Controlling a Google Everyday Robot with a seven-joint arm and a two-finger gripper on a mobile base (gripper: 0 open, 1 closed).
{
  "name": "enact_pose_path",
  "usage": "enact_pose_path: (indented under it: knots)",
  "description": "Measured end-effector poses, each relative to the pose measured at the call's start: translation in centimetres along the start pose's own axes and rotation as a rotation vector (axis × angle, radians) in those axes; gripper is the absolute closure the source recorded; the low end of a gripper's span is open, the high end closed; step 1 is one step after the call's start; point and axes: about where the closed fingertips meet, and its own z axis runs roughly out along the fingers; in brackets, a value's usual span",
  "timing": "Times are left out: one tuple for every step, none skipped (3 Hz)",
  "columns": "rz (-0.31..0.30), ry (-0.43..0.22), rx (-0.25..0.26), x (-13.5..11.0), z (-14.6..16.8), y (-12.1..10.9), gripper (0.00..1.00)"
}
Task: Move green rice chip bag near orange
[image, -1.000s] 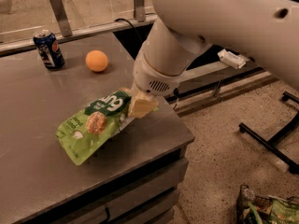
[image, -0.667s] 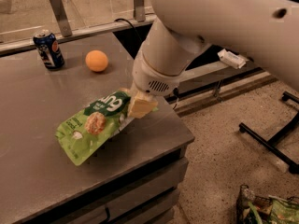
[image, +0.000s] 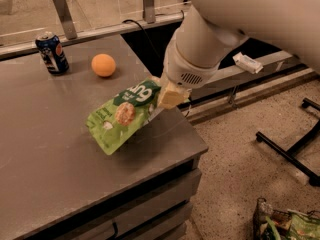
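Observation:
I should release the green rice chip bag on the grey table [image: 129, 87] just in front of the orange. The bag still hangs tilted above the table.
The green rice chip bag [image: 122, 115] hangs tilted above the grey table [image: 45, 149], its lower corner near the surface. My gripper [image: 167, 95] is shut on the bag's upper right edge, under the large white arm. The orange [image: 103, 65] sits on the table behind the bag, apart from it, toward the far edge.
A blue soda can [image: 52, 52] stands upright at the far left, left of the orange. The table's right edge and front corner [image: 197, 144] lie just below the gripper. Metal posts and a rail run along the back. A black stand leg [image: 290, 151] is on the floor at right.
The bag has shifted to the right and toward the back, a little nearer the orange, carried by the gripper. The orange and the can have not moved.

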Motion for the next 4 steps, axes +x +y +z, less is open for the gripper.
enact_pose_path:
  knots:
    - [0.008, -0.010, 0.075, 2.7, -0.3, -2.4, 1.00]
    - [0.005, -0.047, 0.139, 4.9, 0.0, -4.8, 1.00]
    - [-0.010, -0.083, 0.170, 5.3, 1.0, -7.1, 1.00]
    - [-0.015, -0.101, 0.180, 5.4, 2.9, -9.1, 1.00]
